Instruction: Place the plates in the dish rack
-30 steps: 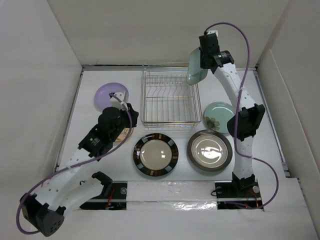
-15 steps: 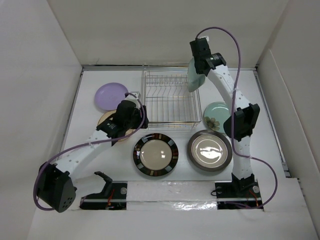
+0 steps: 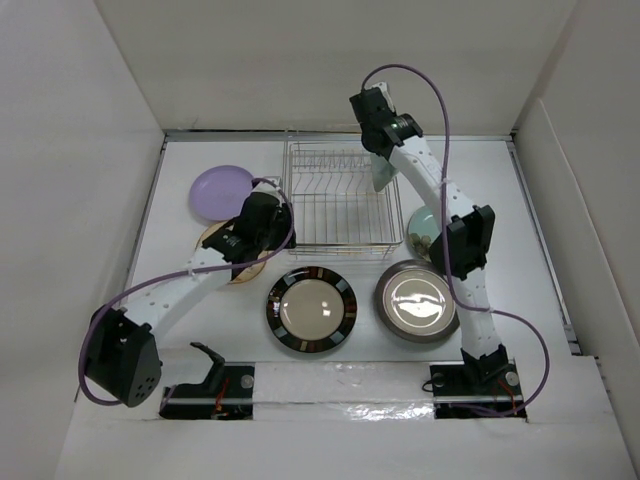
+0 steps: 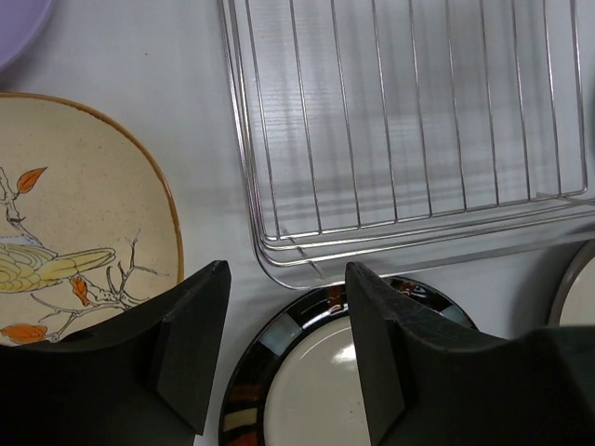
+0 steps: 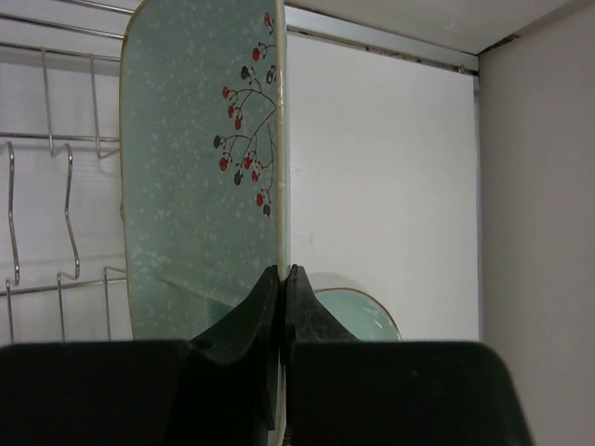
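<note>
I need to use my right gripper to set the pale green squarish plate upright in the dish rack's wires point(image 3: 377, 168) nearest the floral plate.
My right gripper point(image 3: 384, 148) is shut on the edge of the pale green squarish plate point(image 3: 383, 172). It holds the plate upright over the right side of the silver wire dish rack point(image 3: 330, 243). The right wrist view shows the plate point(image 5: 200, 186) pinched in my gripper point(image 5: 282, 274). My left gripper point(image 3: 270, 222) is open and empty, low between the tan bird plate point(image 3: 218, 250) and the rack's front left corner. In the left wrist view my gripper point(image 4: 288, 279) frames the black-rimmed plate point(image 4: 307, 372). The lavender plate point(image 3: 222, 190), black-rimmed plate point(image 3: 311, 309), grey-brown plate point(image 3: 419, 300) and floral plate point(image 3: 425, 225) lie flat.
White walls close in the table on three sides. The rack point(image 4: 409, 139) holds no plates in the left wrist view. The right arm partly covers the floral plate, which also shows in the right wrist view point(image 5: 358, 316). Rack tines point(image 5: 56, 204) stand left of the held plate.
My right arm has swung left, carrying the squarish plate from beyond the rack's right edge to over the rack. My left gripper has moved right, toward the rack's front left corner.
</note>
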Controlling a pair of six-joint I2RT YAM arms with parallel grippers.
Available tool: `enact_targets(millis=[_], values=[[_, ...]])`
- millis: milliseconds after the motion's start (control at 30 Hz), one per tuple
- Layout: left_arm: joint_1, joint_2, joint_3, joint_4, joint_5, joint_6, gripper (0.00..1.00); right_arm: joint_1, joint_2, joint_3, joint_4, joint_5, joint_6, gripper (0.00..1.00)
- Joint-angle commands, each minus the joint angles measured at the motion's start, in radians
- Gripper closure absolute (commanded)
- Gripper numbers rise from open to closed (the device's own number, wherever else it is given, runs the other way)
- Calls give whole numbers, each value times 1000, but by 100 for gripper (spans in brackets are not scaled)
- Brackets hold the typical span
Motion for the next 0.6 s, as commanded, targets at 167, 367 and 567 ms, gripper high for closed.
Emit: enact_targets(millis=[167, 367, 567], values=[[4, 102, 71, 18, 13, -17, 60, 38, -13, 86, 121, 126, -86, 100], [4, 127, 75, 21, 39, -6, 70, 57, -34, 87, 169, 189, -137, 100], [-31, 156, 74, 18, 41, -6, 73, 57, -68, 86, 209, 195, -169, 100]])
